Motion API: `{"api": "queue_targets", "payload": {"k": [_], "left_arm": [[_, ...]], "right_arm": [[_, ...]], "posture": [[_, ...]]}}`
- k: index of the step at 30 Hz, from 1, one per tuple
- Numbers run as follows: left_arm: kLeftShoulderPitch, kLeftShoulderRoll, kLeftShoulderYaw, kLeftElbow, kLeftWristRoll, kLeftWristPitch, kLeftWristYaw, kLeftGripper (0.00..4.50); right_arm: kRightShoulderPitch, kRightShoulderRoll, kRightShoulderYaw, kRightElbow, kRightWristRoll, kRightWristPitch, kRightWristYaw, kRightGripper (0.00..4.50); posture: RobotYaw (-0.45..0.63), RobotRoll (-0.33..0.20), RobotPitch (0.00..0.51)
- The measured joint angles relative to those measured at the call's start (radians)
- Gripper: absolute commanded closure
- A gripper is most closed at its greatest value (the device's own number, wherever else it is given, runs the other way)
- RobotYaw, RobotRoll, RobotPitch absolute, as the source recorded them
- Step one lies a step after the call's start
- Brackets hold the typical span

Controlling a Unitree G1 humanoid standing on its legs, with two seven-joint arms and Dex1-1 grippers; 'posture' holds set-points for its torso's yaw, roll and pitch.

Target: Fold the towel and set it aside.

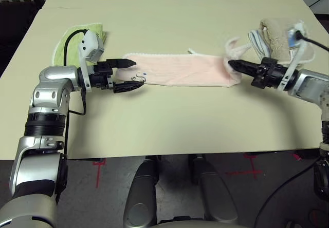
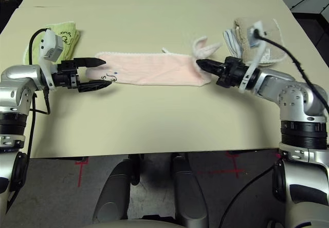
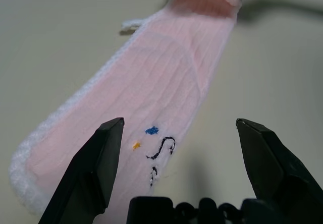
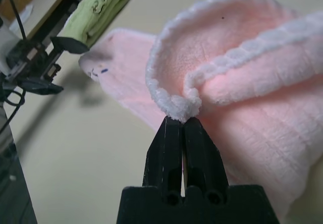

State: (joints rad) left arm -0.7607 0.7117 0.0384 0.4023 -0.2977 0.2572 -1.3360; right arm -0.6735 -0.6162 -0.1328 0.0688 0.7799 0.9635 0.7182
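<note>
My right gripper needs to let go of the lifted end of the pink towel on top of the towel's middle (image 1: pixel 192 76), short of the embroidered figure.
The towel (image 1: pixel 180 69), pale pink with white scalloped trim, lies as a long narrow strip across the middle of the table. Its small dark embroidered figure (image 3: pixel 161 148) is at the left end. My left gripper (image 1: pixel 136 74) stands open at that end, one finger on each side of the towel's corner, low over the table. At the right end my right gripper (image 4: pixel 182 120) is shut on the white trim, where a curl of towel (image 1: pixel 234 45) is lifted off the table.
A lime-green folded towel (image 1: pixel 69 40) lies behind my left arm. A beige folded towel with white edge (image 1: pixel 277 33) lies behind my right gripper. The table's front edge (image 1: pixel 180 153) runs close to my body.
</note>
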Motion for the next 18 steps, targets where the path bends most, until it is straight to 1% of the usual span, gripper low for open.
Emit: {"api": "queue_targets", "payload": {"k": [3, 11, 18], "left_arm": [[0.0, 0.004, 0.0, 0.0, 0.0, 0.0, 0.0, 0.0], [0.001, 0.006, 0.0, -0.003, 0.0, 0.001, 0.002, 0.0], [0.009, 0.007, 0.0, -0.013, 0.0, 0.005, 0.004, 0.0]], "right_arm": [[-0.029, 0.014, 0.045, -0.005, -0.036, 0.0, 0.0, 4.46], [-0.084, 0.1, 0.149, -0.01, -0.13, 0.005, -0.037, 4.46], [-0.097, 0.145, 0.189, -0.001, -0.204, 0.008, -0.068, 4.46]], "posture": [[0.04, 0.0, 0.231], [0.06, 0.0, 0.231], [0.06, 0.0, 0.231]]}}
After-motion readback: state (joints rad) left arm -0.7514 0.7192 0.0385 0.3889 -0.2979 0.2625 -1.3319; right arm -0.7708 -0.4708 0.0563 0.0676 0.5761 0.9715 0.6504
